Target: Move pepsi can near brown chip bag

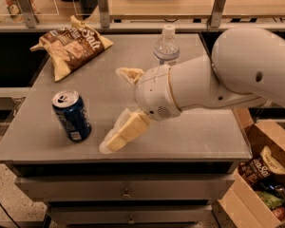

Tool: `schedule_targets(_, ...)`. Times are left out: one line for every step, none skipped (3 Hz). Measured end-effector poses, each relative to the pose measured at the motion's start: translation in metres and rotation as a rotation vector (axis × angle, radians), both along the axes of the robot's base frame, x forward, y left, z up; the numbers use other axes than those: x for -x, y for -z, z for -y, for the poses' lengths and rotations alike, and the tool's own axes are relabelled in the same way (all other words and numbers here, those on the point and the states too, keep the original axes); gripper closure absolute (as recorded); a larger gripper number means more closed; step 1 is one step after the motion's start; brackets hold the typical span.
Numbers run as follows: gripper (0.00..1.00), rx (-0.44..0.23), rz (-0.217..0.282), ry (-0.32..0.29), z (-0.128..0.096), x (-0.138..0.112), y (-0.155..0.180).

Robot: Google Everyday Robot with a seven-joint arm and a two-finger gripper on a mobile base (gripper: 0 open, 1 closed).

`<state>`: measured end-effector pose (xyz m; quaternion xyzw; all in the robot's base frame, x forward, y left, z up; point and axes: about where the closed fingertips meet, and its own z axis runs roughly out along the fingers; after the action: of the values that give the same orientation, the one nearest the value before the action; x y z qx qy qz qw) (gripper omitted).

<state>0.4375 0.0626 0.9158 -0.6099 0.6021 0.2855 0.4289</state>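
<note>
My gripper should move to the pepsi can next and close around the middle of its body [74,118], just below the silver top of the can.
The pepsi can [72,115], dark blue with a silver top, stands upright near the front left of the grey table [199,132]. The brown chip bag [71,44] lies at the table's back left, well apart from the can. My gripper [113,109] hangs over the middle of the table, just right of the can, with its two cream fingers [126,131] spread wide and nothing between them. The lower finger's tip is close to the can's right side, without touching it.
A clear water bottle [166,45] stands at the back centre, behind my arm. A cardboard box [263,175] with snack packets sits on the floor to the right. A railing and shelf run behind the table.
</note>
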Motion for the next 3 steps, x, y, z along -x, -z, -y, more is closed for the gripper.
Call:
schedule_targets(0.0,-0.055,-0.032,-0.013,-0.015,-0.011,0.024)
schedule_targets(0.0,-0.116,-0.05,-0.034,-0.03,-0.017,0.03)
schedule_targets(0.0,-0.151,-0.085,-0.047,-0.049,-0.022,0.036)
